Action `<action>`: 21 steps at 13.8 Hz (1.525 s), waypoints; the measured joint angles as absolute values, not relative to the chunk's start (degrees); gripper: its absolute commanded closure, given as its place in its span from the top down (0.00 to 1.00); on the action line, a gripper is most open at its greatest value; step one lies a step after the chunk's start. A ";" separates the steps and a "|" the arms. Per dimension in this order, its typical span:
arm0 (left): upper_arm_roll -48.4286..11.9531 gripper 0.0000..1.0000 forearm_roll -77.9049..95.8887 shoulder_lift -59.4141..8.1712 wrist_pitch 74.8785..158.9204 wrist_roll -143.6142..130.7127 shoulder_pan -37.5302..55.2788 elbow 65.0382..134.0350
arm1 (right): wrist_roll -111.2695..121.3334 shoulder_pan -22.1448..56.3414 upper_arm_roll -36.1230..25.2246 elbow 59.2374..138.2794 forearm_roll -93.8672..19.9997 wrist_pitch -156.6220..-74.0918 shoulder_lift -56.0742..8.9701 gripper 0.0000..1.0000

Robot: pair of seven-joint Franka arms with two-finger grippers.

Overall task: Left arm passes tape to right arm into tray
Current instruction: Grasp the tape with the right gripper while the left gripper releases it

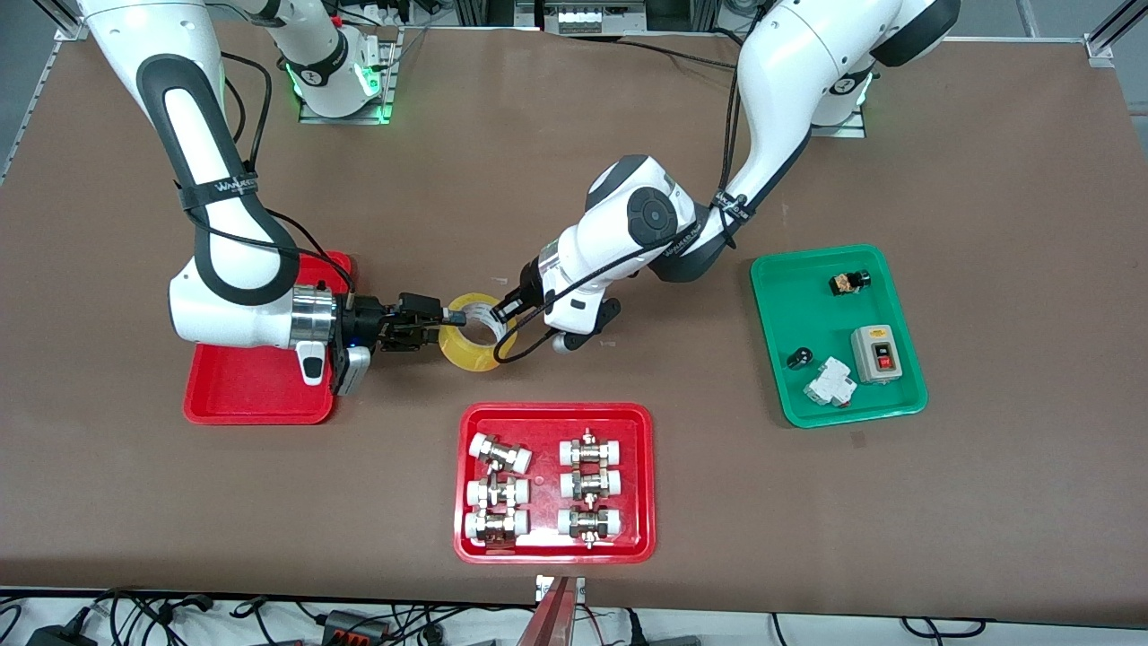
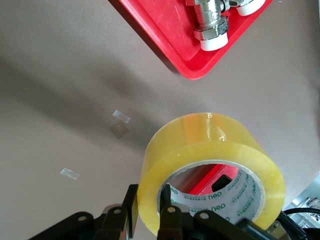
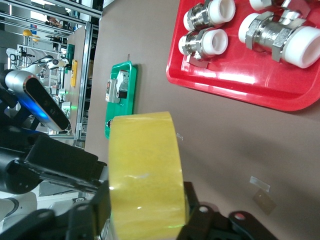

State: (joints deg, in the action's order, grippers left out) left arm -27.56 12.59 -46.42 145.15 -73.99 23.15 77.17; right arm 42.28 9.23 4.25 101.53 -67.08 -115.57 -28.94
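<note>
My right gripper needs to let go of the yellow tape, coming to rest near the middle of the plain red tray (image 1: 255, 335).
The yellow tape (image 1: 475, 355) is held above the table between the two grippers, its opening tilted up. My left gripper (image 1: 502, 312) is shut on the tape's wall, one finger inside the ring and one outside, as the left wrist view shows (image 2: 148, 206); the tape (image 2: 210, 142) takes up the lower right part of that view. My right gripper (image 1: 446, 321) reaches in from the plain red tray's side, and its fingers press the roll's two flat sides (image 3: 145, 205). The tape (image 3: 142, 160) stands edge-on there. The plain red tray (image 1: 242, 399) lies under the right arm's wrist, partly hidden.
A red tray (image 1: 556, 414) with several white-and-metal fittings lies nearer to the front camera than the tape; it also shows in both wrist views (image 2: 170, 45) (image 3: 235, 85). A green tray (image 1: 780, 305) with switches lies toward the left arm's end. Small tape scraps (image 2: 120, 116) lie on the table.
</note>
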 measured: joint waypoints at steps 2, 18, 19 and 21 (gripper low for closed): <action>-27.55 0.11 12.59 -46.44 145.14 -74.00 23.15 77.09 | 42.80 9.23 4.25 101.50 -67.11 -115.59 -28.90 0.00; -27.32 1.00 12.58 -33.08 111.52 -69.63 1.54 73.19 | 43.41 -4.89 2.69 101.53 -47.99 -103.53 -28.84 0.00; -27.23 1.00 12.58 -32.30 107.88 -67.99 0.42 72.57 | 44.60 -7.78 2.64 101.59 -45.81 -101.56 -28.92 0.00; -27.08 1.00 12.35 -31.25 97.12 -59.09 -3.32 70.08 | 48.94 -13.62 2.49 101.98 -43.29 -98.38 -29.70 0.00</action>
